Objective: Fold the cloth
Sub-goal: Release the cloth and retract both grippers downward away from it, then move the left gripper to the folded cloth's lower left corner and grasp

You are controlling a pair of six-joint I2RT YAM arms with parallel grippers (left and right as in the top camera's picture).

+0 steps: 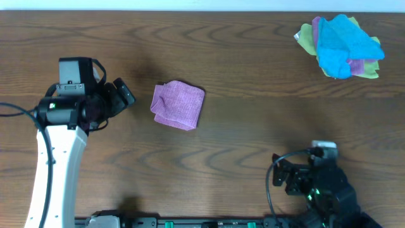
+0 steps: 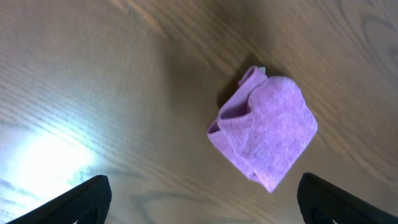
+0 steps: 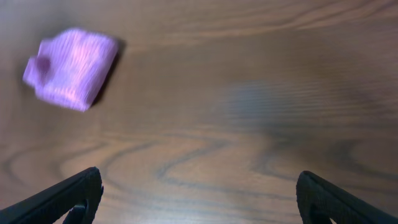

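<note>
The purple cloth is next for my left gripper, which should go to it and grab its near corner [image 1: 155, 113] [image 2: 218, 131], the one on my left gripper's side.
The purple cloth [image 1: 178, 104] lies folded into a small bundle on the wooden table, left of centre. It also shows in the left wrist view [image 2: 264, 134] and, blurred, in the right wrist view [image 3: 71, 68]. My left gripper [image 1: 124, 95] is open and empty, just left of the cloth and apart from it; its fingertips show at the lower corners of its own view [image 2: 202, 196]. My right gripper [image 1: 283, 174] is open and empty near the front edge, well to the right of the cloth [image 3: 199, 193].
A heap of cloths, bright blue [image 1: 342, 44] on top of yellow-green and purple ones, sits at the back right corner. The brown wooden table [image 1: 253, 88] fills the view. Cables run along the front edge by the arm bases.
</note>
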